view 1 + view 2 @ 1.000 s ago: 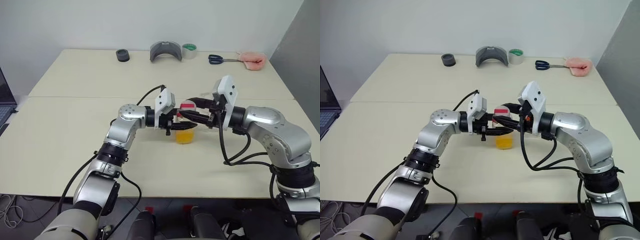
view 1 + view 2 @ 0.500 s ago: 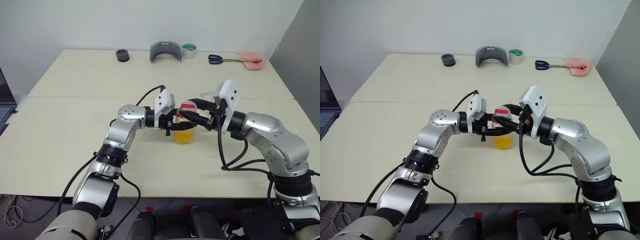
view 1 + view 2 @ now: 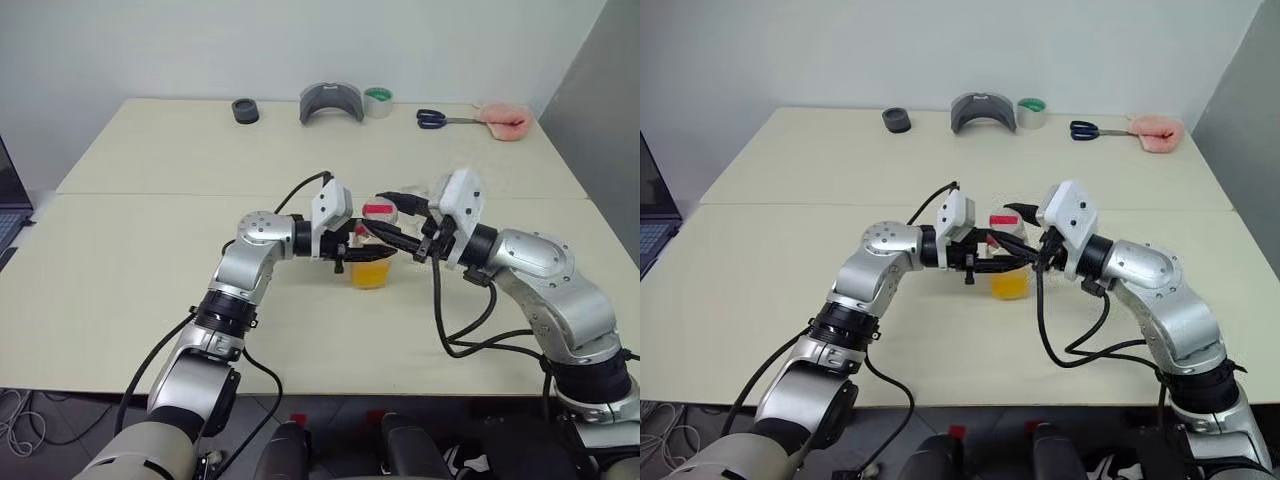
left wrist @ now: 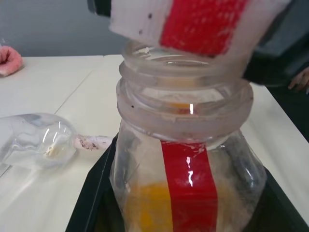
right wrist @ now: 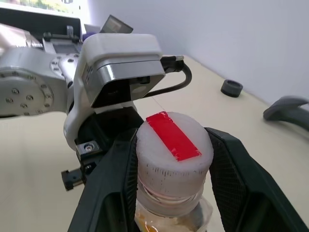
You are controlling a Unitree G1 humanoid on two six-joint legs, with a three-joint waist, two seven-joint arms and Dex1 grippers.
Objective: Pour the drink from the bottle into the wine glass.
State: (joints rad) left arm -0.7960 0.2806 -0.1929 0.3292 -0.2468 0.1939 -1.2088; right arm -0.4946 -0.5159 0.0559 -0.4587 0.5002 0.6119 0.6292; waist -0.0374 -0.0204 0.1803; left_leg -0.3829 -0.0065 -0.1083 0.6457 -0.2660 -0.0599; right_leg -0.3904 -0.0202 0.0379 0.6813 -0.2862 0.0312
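My right gripper is to let go of the red-striped cap on the bare table [image 3: 507,292] beneath the silver forearm behind that gripper.
The small clear bottle [image 3: 368,262] stands upright on the table's middle, orange drink [image 4: 147,208] in its lower part. My left gripper [image 3: 365,255] is shut on its body from the left. My right gripper [image 5: 174,164] comes in from the right and is shut on the red-striped cap [image 5: 173,153], which sits just above the bottle's open neck [image 4: 183,104]. The wine glass [image 4: 38,140] is on the table behind the right gripper, its clear bowl seeming to lie on its side.
Along the table's far edge sit a black ring [image 3: 245,110], a grey curved holder [image 3: 331,102], a tape roll [image 3: 378,101], scissors [image 3: 440,119] and a pink cloth [image 3: 503,121]. A laptop [image 3: 8,210] stands off the left side.
The right wrist has tilted and its forearm has shifted slightly to the right, still gripping the cap. The left gripper and the bottle have stayed still.
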